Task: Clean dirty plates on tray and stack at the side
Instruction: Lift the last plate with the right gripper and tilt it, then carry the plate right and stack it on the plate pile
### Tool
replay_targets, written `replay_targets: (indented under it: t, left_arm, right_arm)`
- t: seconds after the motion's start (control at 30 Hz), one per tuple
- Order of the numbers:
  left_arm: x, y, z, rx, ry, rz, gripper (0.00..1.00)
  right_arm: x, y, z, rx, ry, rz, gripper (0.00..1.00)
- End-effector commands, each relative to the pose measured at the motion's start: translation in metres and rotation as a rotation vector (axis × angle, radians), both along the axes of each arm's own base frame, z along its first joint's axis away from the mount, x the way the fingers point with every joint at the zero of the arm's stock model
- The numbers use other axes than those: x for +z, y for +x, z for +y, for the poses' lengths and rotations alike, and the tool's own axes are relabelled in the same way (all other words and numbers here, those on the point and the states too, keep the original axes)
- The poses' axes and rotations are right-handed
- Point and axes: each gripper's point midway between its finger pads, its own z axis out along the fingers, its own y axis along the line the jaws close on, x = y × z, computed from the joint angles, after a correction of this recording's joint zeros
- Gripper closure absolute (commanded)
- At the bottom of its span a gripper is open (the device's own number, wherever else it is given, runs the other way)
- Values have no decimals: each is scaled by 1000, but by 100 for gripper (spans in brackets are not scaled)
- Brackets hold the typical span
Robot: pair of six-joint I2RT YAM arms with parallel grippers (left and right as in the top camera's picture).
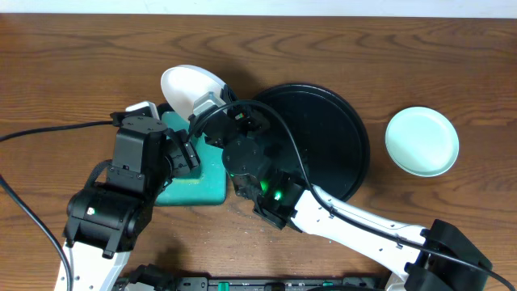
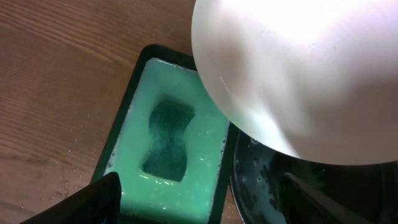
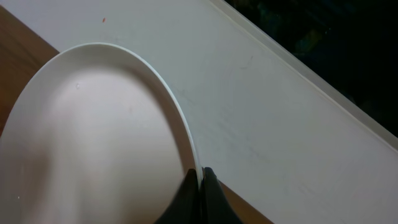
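The robot's right gripper should set the white plate down and let go of it on top of the pale plate (image 1: 421, 141) beside the black tray.
My right gripper (image 1: 207, 106) (image 3: 200, 179) is shut on the rim of a white plate (image 1: 188, 84) (image 3: 93, 137) and holds it tilted in the air, left of the black tray (image 1: 323, 137). The plate's face looks clean in the left wrist view (image 2: 298, 68). My left gripper (image 1: 188, 155) (image 2: 205, 208) is open and empty. It hovers over the teal tray, below the held plate. A second pale plate (image 1: 422, 141) lies on the table to the right of the black tray. The black tray shows no plate on it. A third plate is out of view.
A rectangular teal tray (image 1: 208, 187) (image 2: 134, 118) with soapy liquid and a dark sponge (image 2: 168, 140) sits left of the black tray (image 2: 261, 186). The right arm reaches across the black tray's left side. Cables run over the table at the left.
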Motion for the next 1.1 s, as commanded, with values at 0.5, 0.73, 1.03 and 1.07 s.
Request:
replay_targets:
  t: [0.5, 0.73, 1.03, 1.07]
  left_arm:
    - [7, 2, 1, -1, 4, -15, 19]
    - [7, 2, 1, -2, 4, -15, 19]
    - [7, 2, 1, -1, 4, -14, 19]
    - [7, 2, 1, -1, 4, -15, 19]
  right_arm:
    - [-64, 6, -12, 184, 576, 679, 99]
    - [-18, 29, -130, -1, 745, 686, 99]
    - [-109, -6, -372, -840, 931, 919, 99]
    - [-119, -14, -396, -927, 956, 935, 99]
